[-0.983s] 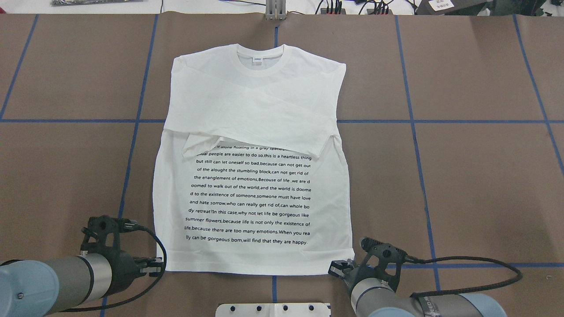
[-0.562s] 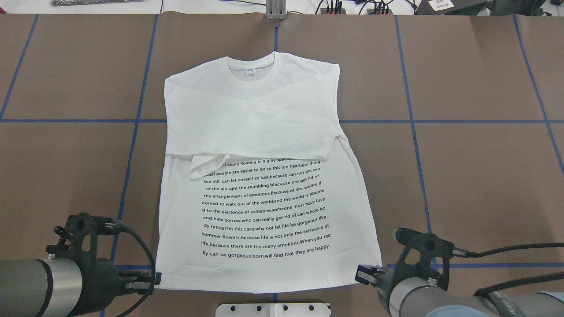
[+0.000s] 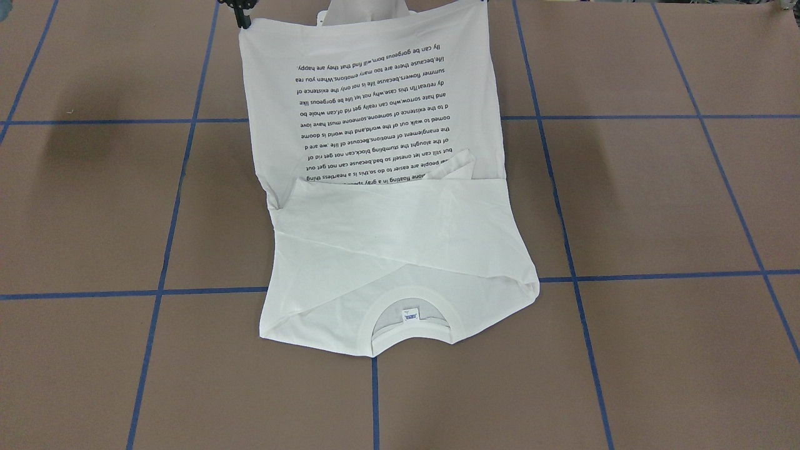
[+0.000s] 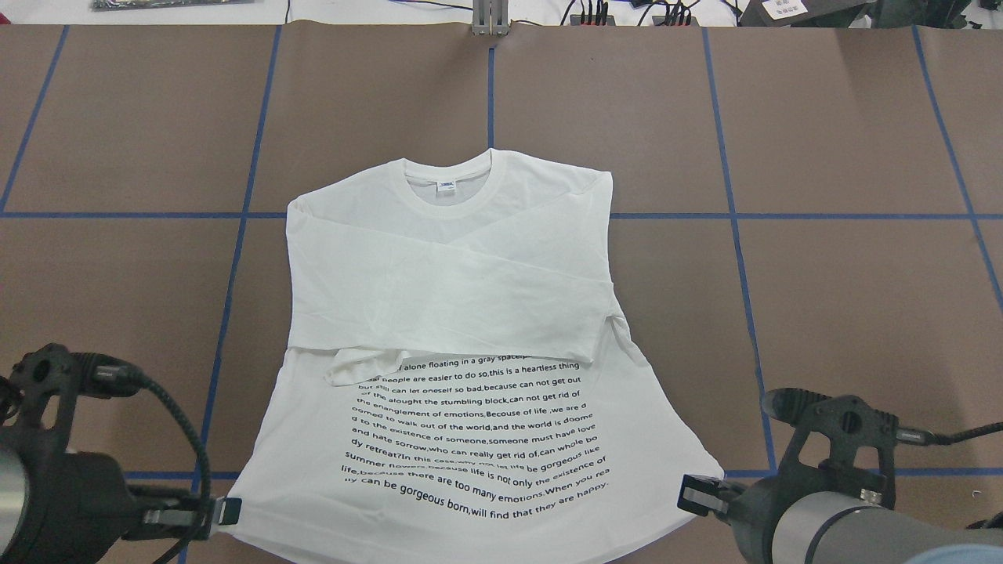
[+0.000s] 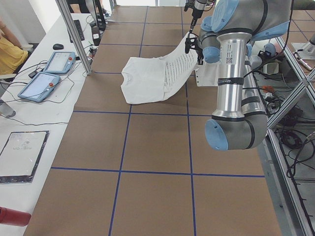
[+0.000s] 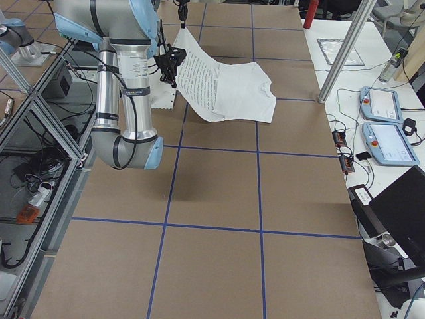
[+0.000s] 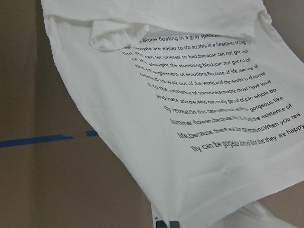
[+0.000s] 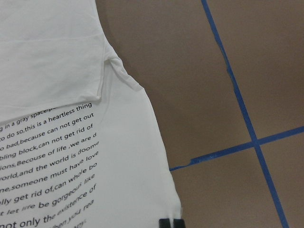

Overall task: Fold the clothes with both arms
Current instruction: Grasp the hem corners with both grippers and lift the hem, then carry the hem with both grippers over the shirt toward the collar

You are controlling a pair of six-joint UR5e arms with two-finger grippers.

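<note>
Next, I release the T-shirt's hem corner with my left gripper on the T-shirt's shoulder tip [image 3: 536, 287] beside the crossing blue tape lines.
The clothes are one white long-sleeved T-shirt [image 4: 447, 298], text side up, with both sleeves folded across the chest. Its collar end lies on the table [image 3: 400, 312]; the hem end is raised and stretched toward the robot's base. My left gripper [image 4: 223, 511] is shut on the hem's left corner. My right gripper [image 4: 693, 493] is shut on the hem's right corner. In the left wrist view the printed cloth [image 7: 199, 95] hangs away from the fingertips [image 7: 168, 223]. The right wrist view shows the shirt's side edge [image 8: 142, 142] above the fingertips [image 8: 172, 222].
The brown table [image 4: 846, 313] carries a grid of blue tape lines [image 4: 736, 235]. A white metal base [image 5: 206, 73] sits under the raised hem. Cables and plugs line the far edge [image 4: 595, 12]. A side bench with tablets [image 5: 47, 73] runs along the operators' side.
Both grippers have pulled back toward the robot's base and spread apart, lifting the hem. The whole shirt has slid toward the robot, its collar still on the far part of the table.
</note>
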